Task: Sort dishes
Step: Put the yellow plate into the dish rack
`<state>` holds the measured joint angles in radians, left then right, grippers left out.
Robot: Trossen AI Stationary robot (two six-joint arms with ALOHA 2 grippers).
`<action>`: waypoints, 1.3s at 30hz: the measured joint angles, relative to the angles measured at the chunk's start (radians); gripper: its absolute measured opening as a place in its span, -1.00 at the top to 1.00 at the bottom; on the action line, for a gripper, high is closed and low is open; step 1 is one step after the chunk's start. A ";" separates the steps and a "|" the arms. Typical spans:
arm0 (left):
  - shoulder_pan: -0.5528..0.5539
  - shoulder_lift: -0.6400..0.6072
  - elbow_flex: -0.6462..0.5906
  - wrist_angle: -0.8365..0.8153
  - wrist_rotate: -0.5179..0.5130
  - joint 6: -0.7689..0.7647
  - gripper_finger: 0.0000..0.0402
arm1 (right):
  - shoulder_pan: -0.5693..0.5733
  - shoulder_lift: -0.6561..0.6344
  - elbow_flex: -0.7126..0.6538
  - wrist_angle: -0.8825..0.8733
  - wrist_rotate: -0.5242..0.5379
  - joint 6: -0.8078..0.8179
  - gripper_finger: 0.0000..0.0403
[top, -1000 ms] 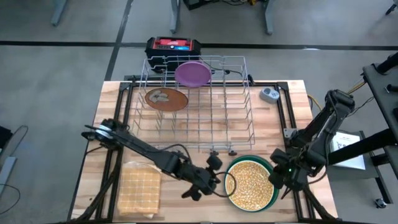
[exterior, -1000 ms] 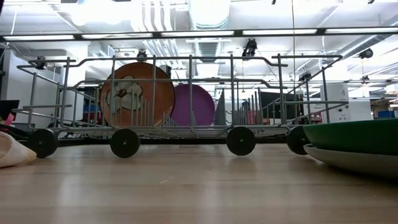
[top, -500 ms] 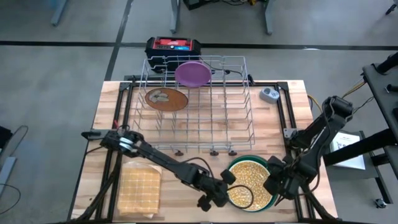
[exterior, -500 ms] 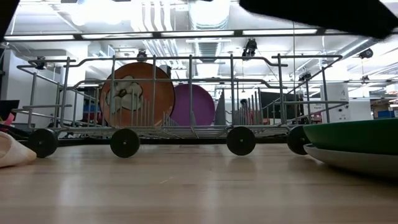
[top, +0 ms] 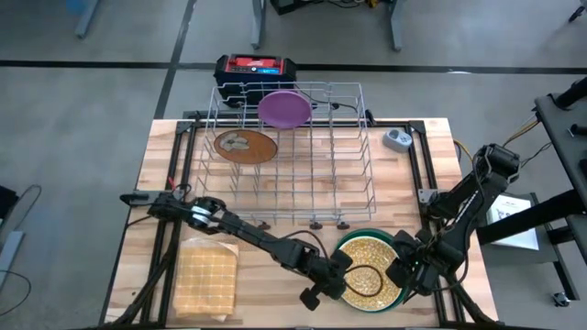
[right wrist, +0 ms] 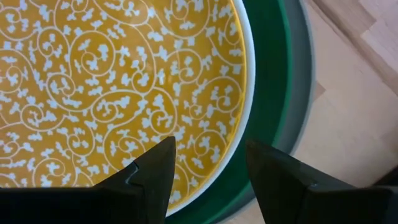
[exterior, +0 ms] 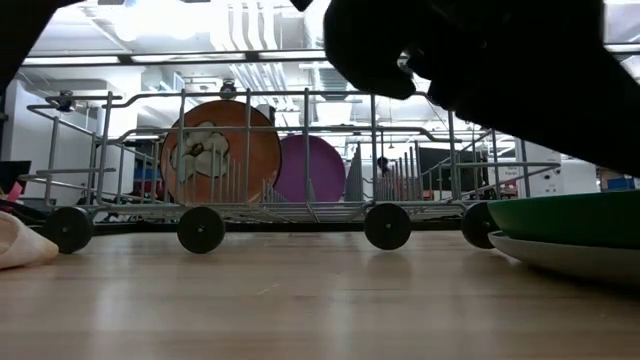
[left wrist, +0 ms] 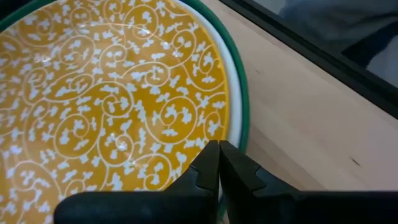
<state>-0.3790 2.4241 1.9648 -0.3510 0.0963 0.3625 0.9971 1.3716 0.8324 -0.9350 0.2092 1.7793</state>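
Note:
Next, I pinch only the yellow edge [right wrist: 217, 167] with my right gripper and tip it up, since the yellow plate lies flat in the stack, close over the green rim.
A stack of plates sits near the table's near right corner, the yellow patterned plate [top: 370, 269] on top with white [left wrist: 234, 93], green [right wrist: 272, 93] and grey [exterior: 570, 258] rims below it. My left gripper [left wrist: 219, 163] is shut, its tips at the yellow plate's left near rim. My right gripper [right wrist: 208, 155] hangs open over the stack's right side, one finger above the yellow plate, the other above the green rim. A brown blotched plate [top: 245, 145] and a purple plate [top: 283, 108] stand on edge in the wire rack [top: 353, 174]. My left gripper's shut fingertips [left wrist: 211, 155] stand at the yellow plate's rim [left wrist: 214, 134], slanting down from the table's left. Whether they touch the rim I cannot tell.
A tan waffle cloth [top: 205, 275] lies at the near left. A small grey-blue gadget [top: 397, 139] sits at the far right beside the rack. A red and black box [top: 255, 67] stands behind the rack. Bare wood shows between the rack and the stack.
My left gripper has swung down and toward the table's right and near edges, from beside the cloth to the stack's rim, staying shut. My right gripper has sunk a little over the stack's right side. The plates have kept still.

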 joint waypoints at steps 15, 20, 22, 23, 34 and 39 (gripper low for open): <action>0.047 0.002 -0.077 0.141 0.006 -0.014 1.00 | 0.000 -0.001 -0.076 0.040 0.003 0.029 0.08; 0.048 0.001 -0.098 0.174 0.007 -0.014 1.00 | 0.000 -0.003 -0.105 0.080 0.051 0.028 0.08; 0.048 0.001 -0.099 0.179 0.008 -0.014 1.00 | 0.000 -0.003 -0.114 0.091 0.074 0.028 0.10; 0.048 0.001 -0.101 0.184 0.008 -0.014 1.00 | 0.000 -0.003 -0.115 0.092 0.089 0.029 0.11; 0.052 0.004 -0.141 0.252 -0.039 -0.014 1.00 | 0.000 -0.082 -0.118 0.155 0.180 0.053 0.21; 0.057 0.005 -0.142 0.251 -0.130 -0.013 1.00 | 0.000 -0.181 -0.131 0.219 0.246 0.056 0.28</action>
<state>-0.3218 2.4294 1.8225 -0.1001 -0.0334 0.3496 0.9970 1.1905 0.7010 -0.7161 0.4553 1.8351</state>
